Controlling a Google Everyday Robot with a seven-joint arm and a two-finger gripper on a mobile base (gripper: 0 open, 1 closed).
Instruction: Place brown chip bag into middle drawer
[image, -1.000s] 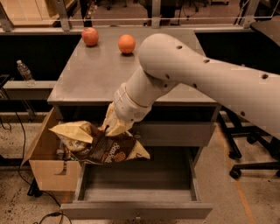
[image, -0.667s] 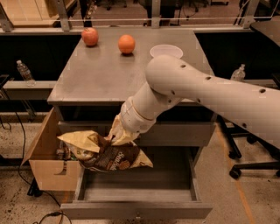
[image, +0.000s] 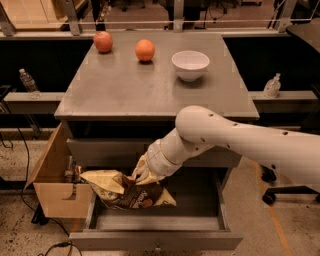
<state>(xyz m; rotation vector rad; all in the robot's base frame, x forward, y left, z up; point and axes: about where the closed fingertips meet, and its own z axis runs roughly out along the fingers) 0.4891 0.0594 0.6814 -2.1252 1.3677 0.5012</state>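
Note:
The brown chip bag, now hanging above the open middle drawer, will be lowered and let go by my gripper, so that it is left in the open middle drawer's half nearer the cardboard box (image: 142, 190).
The brown chip bag (image: 129, 192) is dark brown with tan ends and hangs above the left side of the open middle drawer (image: 160, 239). The drawer is a wide grey tray pulled out at the bottom of the grey cabinet, with a small knob on its front. My gripper (image: 141, 176) comes down from the right on a white arm and is shut on the bag's top edge. Its fingertips are hidden by the bag's crinkled top.
A white bowl (image: 190, 65), an orange (image: 145, 50) and a red apple (image: 103, 41) sit on the cabinet top (image: 125, 90). An open cardboard box (image: 52, 187) stands at the drawer's left. A closed drawer (image: 100, 152) is just above.
My arm has dropped lower and swung toward the drawer, carrying the chip bag over its left part. The white bowl is uncovered now.

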